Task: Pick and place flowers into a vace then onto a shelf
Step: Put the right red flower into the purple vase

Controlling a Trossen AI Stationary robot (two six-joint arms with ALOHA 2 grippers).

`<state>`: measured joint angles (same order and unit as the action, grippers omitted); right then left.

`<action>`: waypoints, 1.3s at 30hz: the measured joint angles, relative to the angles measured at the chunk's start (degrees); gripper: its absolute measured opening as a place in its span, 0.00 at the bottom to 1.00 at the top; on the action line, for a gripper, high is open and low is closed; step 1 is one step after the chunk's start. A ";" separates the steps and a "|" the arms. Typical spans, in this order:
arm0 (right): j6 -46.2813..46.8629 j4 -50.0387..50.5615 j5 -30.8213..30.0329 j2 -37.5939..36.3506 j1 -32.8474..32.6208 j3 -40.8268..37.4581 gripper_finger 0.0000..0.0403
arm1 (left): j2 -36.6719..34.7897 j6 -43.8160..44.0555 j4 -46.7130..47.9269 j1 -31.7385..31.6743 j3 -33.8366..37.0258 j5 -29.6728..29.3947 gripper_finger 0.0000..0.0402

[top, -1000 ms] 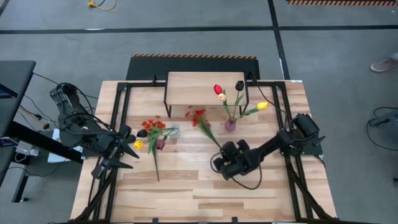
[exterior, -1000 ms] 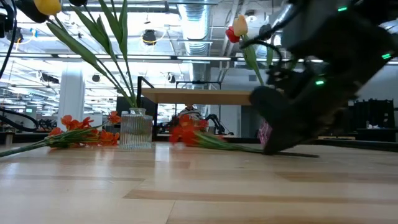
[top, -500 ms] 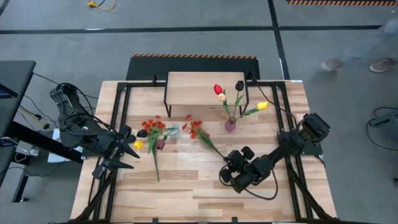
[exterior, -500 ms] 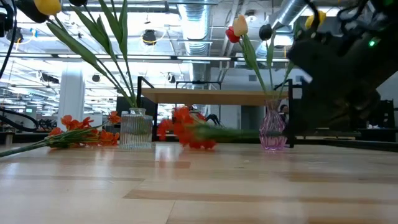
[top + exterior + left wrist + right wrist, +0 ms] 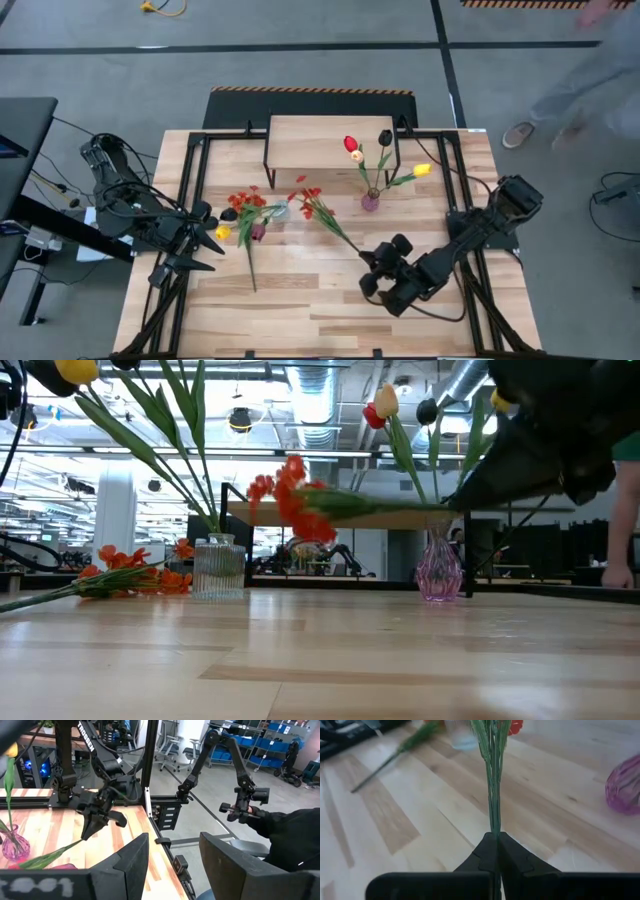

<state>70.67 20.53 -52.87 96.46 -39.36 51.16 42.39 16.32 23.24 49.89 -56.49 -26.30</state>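
Observation:
Next, I will raise the red-orange spray a little with my right gripper, move it toward the clear glass vase and open my fingers above the table (image 5: 303, 241) (image 5: 476, 784).
My right gripper (image 5: 367, 257) is shut on a spray of small red-orange blossoms (image 5: 290, 495), which it holds above the table's middle. A pink vase (image 5: 370, 202) with four tulips stands in front of the shelf (image 5: 325, 140). A clear glass vase (image 5: 218, 568) holds tulips that lean toward the left. Another orange spray (image 5: 130, 580) lies flat on the table beside the clear vase. At the table's left, my left gripper (image 5: 208, 240) is open, with nothing between its fingers (image 5: 131, 865). My right gripper pinches the spray's thin green stems (image 5: 493, 827) near their cut end between its two fingers (image 5: 485, 851). The fingers come slanting down from the table's near right and lie roughly along the stems. The spray reaches out about level beyond them, its blossoms (image 5: 310, 202) clear of the table.
The near half of the slatted tabletop (image 5: 300, 310) is bare wood. Black frame rails (image 5: 190, 180) run along the left and right sides. A person (image 5: 590, 60) walks past on the floor beyond the far right corner.
My right gripper has risen and drawn back toward the table's near right, staying shut on the spray. The spray lay on the table a second ago. It now hangs clear and about level, at the height of the shelf top.

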 joint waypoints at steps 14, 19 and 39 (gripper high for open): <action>-14.29 -7.64 -5.99 -5.92 -1.01 0.04 0.01 | 0.00 0.00 -1.63 0.00 0.00 -0.02 0.41; -28.74 -16.52 -7.82 -9.75 -0.63 0.06 0.01 | -0.01 -0.88 -4.61 0.00 0.00 0.16 0.41; -36.66 -29.51 14.35 0.85 10.01 0.10 0.15 | -0.02 -0.46 -4.60 0.00 0.00 0.22 0.41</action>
<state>34.01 -8.97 -38.52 97.31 -29.35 51.26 42.37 15.86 18.64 49.89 -56.49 -26.09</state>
